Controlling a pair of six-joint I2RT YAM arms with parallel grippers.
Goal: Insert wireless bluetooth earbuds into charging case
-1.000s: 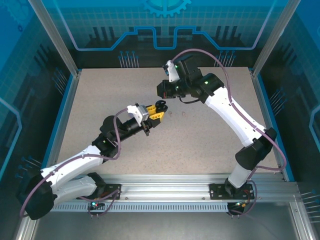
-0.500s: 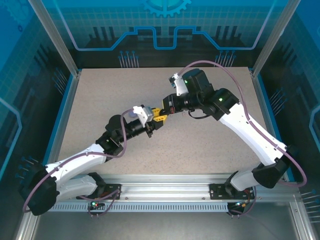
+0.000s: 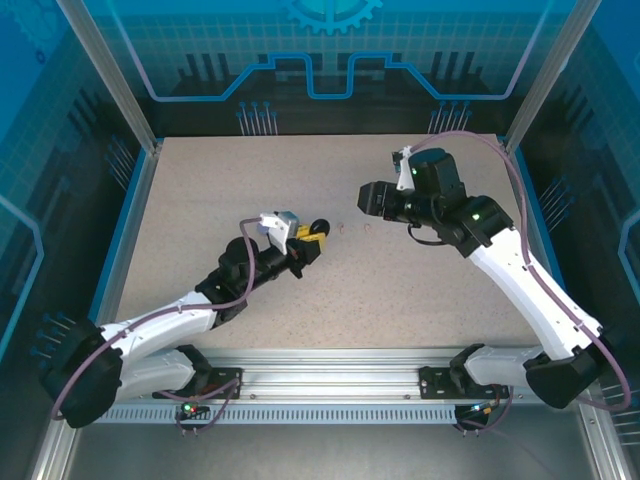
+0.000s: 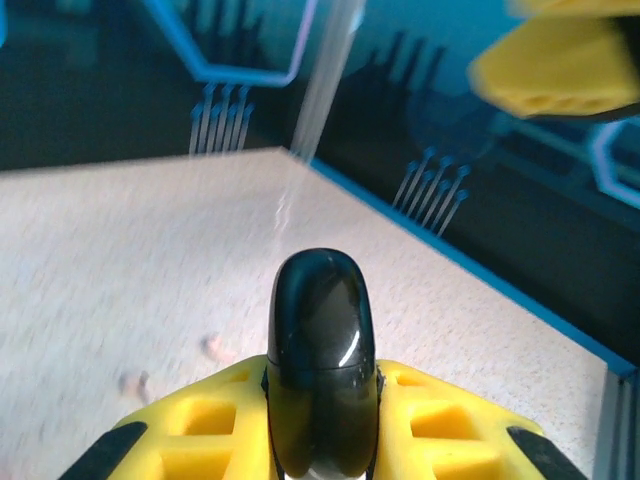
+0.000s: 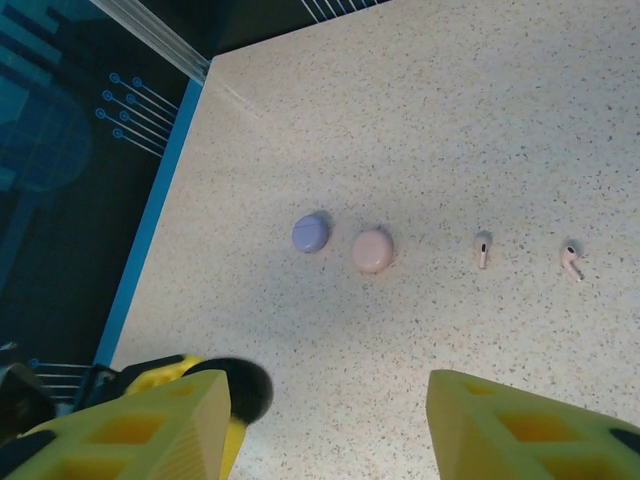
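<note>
Next, my left gripper releases the black round charging case on the table (image 3: 266, 261) in front of the lavender case.
My left gripper (image 3: 306, 240) is shut on a black round charging case (image 4: 320, 360), held on edge between its yellow fingers (image 4: 200, 425); the lid seam shows and the case looks closed. The same case (image 3: 318, 228) sits above the table's middle. Two pale pink earbuds (image 5: 482, 248) (image 5: 571, 260) lie loose on the table, also small in the top view (image 3: 343, 228) (image 3: 372, 224). My right gripper (image 5: 330, 425) is open with nothing between its fingers, and it hangs to the right of the black case (image 5: 240, 388), apart from it. A lavender case (image 5: 310, 232) and a pink case (image 5: 372, 251) lie closed beside the earbuds.
The speckled table (image 3: 420, 290) is bounded by blue edges and an aluminium frame; a frame post (image 5: 150, 35) stands at the corner beyond the cases. The right gripper's yellow finger (image 4: 560, 65) shows at the upper right of the left wrist view.
The right gripper was at the black case half a second ago; it has drawn back to the right. The left gripper keeps the case and has shifted slightly.
</note>
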